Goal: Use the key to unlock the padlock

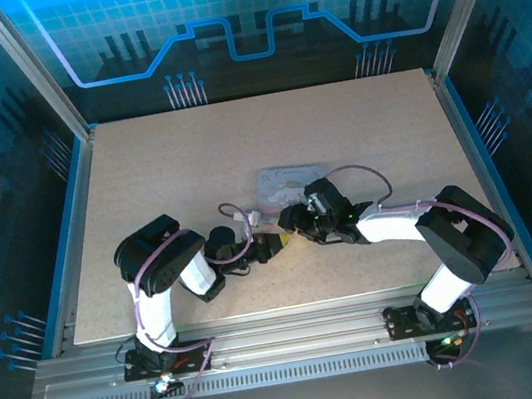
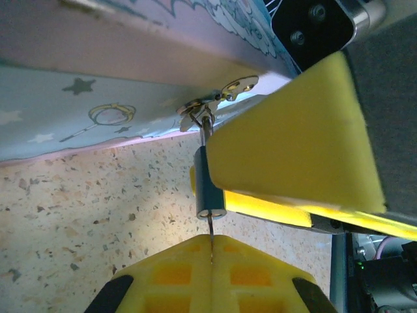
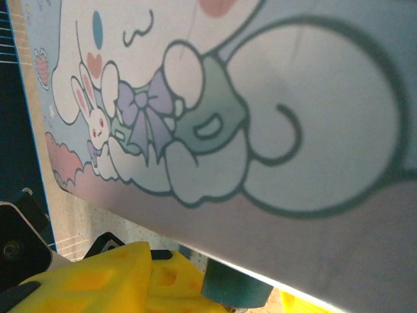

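Observation:
The padlock's shackle is shut with the key in its keyhole, so the robot's left gripper will open and grab the key (image 2: 211, 227) from a new angle to turn it.
In the left wrist view the small blue-grey padlock (image 2: 208, 186) hangs by its shackle from the metal hasp (image 2: 215, 107) of the printed tin (image 2: 98, 98). My left gripper (image 2: 211, 251) is shut on the thin key (image 2: 211, 228), whose tip sits in the keyhole at the padlock's lower end. The right gripper's yellow fingers (image 2: 293, 143) clamp the padlock body from the right. From above, the left gripper (image 1: 272, 247) and right gripper (image 1: 295, 225) meet tip to tip just in front of the tin (image 1: 289, 184). In the right wrist view the padlock (image 3: 234, 290) peeks out under the tin's lid (image 3: 260, 130).
The tin lies near the middle of the speckled tabletop (image 1: 189, 161). Blue rails (image 1: 73, 230) and metal posts frame the table's sides. Both arms are folded low at the near edge, and their cables (image 1: 353, 171) loop over the surface.

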`<state>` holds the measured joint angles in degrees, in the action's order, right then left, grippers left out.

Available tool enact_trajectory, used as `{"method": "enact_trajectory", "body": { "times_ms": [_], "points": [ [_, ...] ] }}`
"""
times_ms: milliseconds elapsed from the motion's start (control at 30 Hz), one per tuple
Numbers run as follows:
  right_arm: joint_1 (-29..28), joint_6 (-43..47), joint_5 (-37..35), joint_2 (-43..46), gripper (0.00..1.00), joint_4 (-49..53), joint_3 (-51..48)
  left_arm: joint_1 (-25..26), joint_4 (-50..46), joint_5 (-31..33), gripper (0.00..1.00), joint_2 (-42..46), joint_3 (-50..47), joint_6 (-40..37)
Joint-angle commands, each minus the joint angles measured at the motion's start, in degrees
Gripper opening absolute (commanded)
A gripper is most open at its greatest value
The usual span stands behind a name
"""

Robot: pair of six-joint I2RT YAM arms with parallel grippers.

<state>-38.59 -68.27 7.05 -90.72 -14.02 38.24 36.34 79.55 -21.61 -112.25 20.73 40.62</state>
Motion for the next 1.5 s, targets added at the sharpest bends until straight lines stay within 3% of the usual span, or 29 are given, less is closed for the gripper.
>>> {"method": "enact_trajectory", "body": {
  "times_ms": [0,233,467,567,767,867,1467],
  "points": [
    [-1.4,-1.8,-1.4,-0.9,0.42,2.0,0.1,0.8,0.7,0.6,0.00,1.0,-0.3,0.6],
    [-1.7,-0.9,-3.1,-0.9,0.22,4.8,1.2,0.9,0.7,0.5,0.00,0.9,-0.7,0.2],
    [-2.3,-1.8,-4.0,-1.0,0.14,5.0,1.3,0.9,0.7,1.3,0.00,1.6,-1.0,-0.5],
    [-2.4,-2.5,-4.1,-1.1,0.13,4.5,1.1,0.9,0.7,1.4,0.01,1.9,-1.0,-0.5],
    [-2.4,-3.4,-4.1,-0.9,0.12,3.7,0.3,0.9,0.7,1.7,0.24,2.2,-0.7,0.5],
    [-2.4,-3.4,-4.1,-0.7,0.12,3.7,0.3,0.9,0.7,1.8,0.30,2.3,-0.7,0.9],
    [-2.4,-3.8,-4.1,0.9,0.12,3.7,-0.1,0.9,0.7,1.1,0.21,1.2,0.1,1.2]
  ]
}}
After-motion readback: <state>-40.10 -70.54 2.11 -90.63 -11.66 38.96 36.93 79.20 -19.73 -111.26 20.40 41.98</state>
